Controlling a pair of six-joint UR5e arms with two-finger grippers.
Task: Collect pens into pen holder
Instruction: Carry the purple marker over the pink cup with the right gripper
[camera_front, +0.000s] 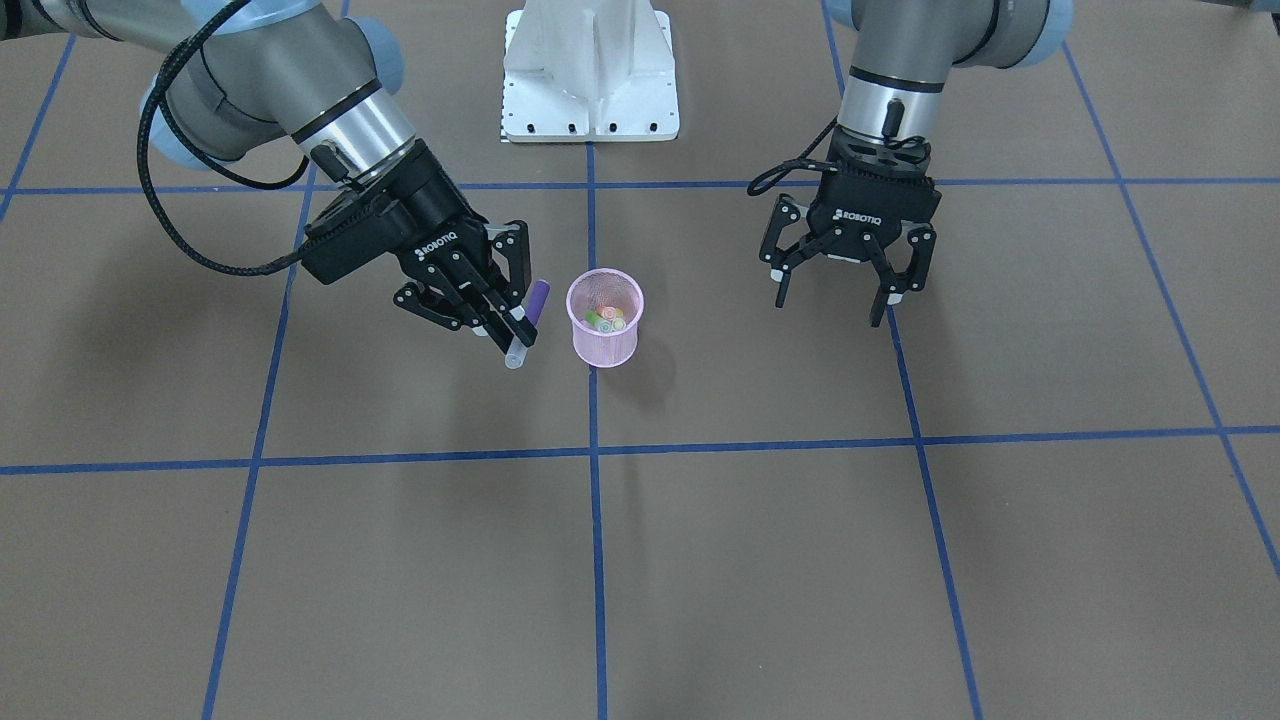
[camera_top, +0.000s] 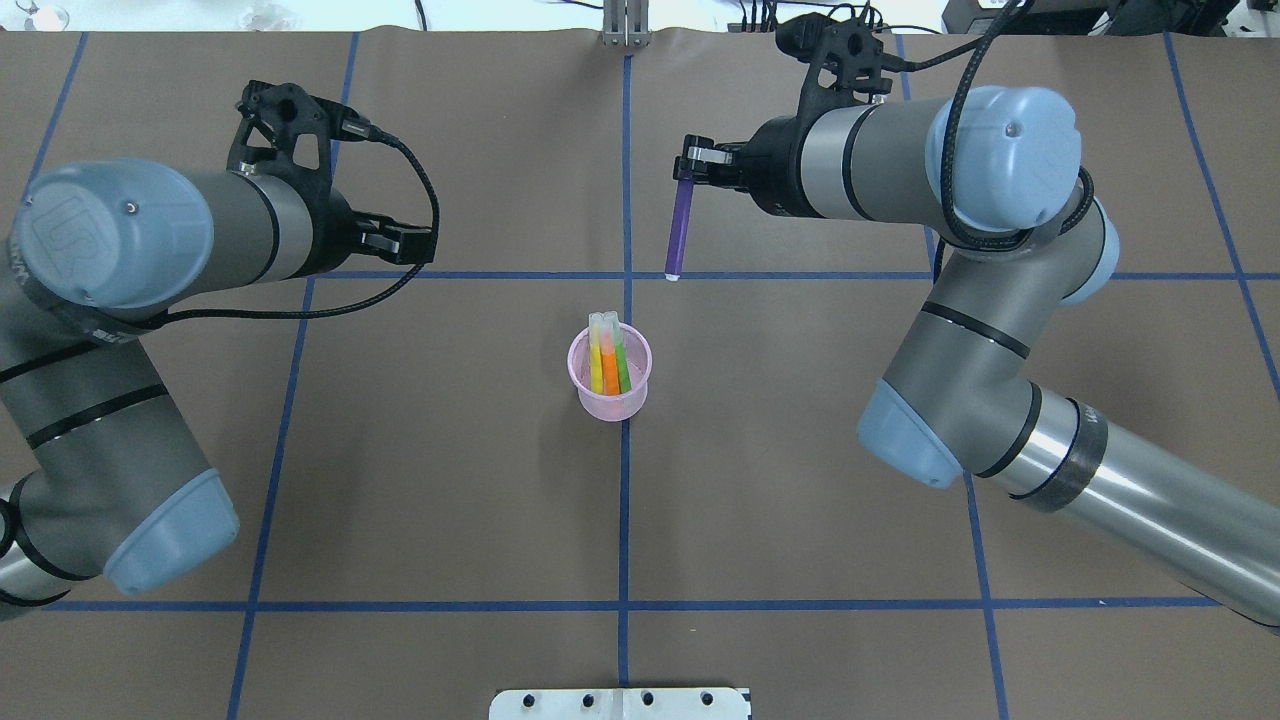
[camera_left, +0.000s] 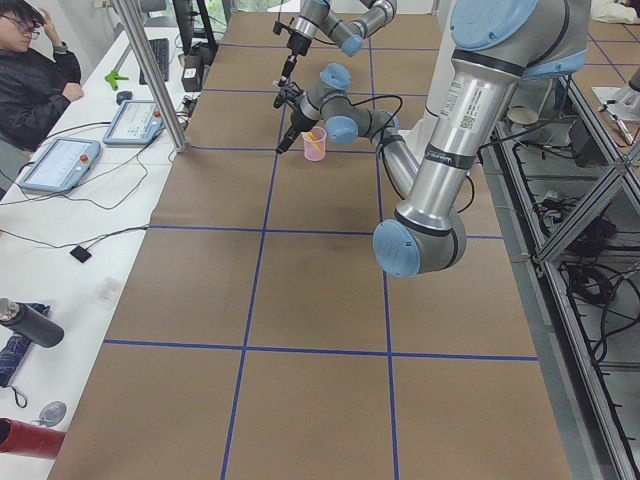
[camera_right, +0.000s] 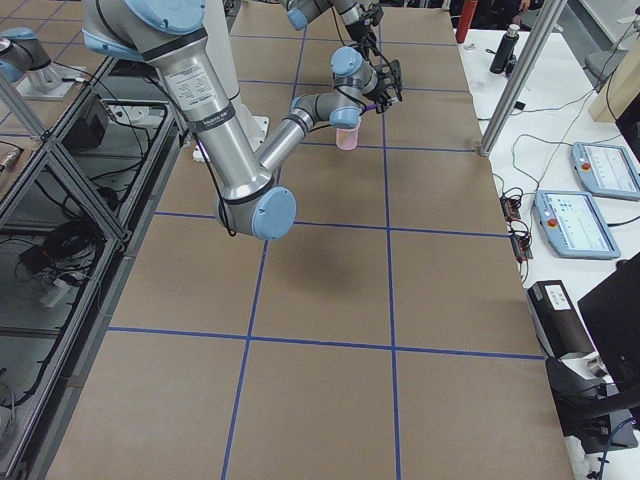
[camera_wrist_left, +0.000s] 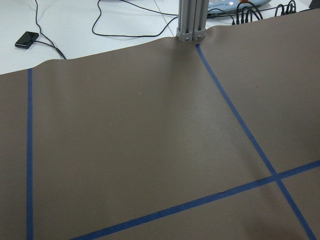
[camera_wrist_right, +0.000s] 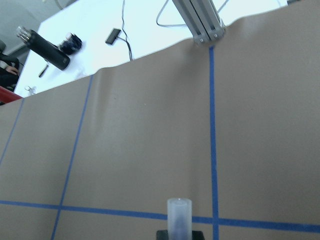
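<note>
Next, I release the purple pen from my right gripper among the upright pens in the pink mesh pen holder (camera_front: 600, 320). The purple pen is tilted in the air beside the holder.
The pink mesh pen holder (camera_front: 605, 338) (camera_top: 610, 388) stands upright at the middle of the table, on a blue tape line. A yellow, an orange and a green pen (camera_top: 608, 358) stand in it, cap ends up. My right gripper (camera_front: 515, 335) (camera_top: 695, 165) is shut on the purple pen (camera_front: 539, 295) (camera_top: 680, 225), held tilted in the air just beside the holder and above its rim. In the right wrist view the pen's pale cap (camera_wrist_right: 179, 215) pokes up at the bottom edge. My left gripper (camera_front: 835, 300) hangs open and empty, well off to the holder's other side.
The white robot base plate (camera_front: 590, 70) sits behind the holder. A metal post (camera_wrist_left: 190, 20) stands at the table's far edge. A person (camera_left: 30, 70) sits at the side bench with tablets (camera_left: 60, 160) and bottles (camera_wrist_right: 47, 50).
</note>
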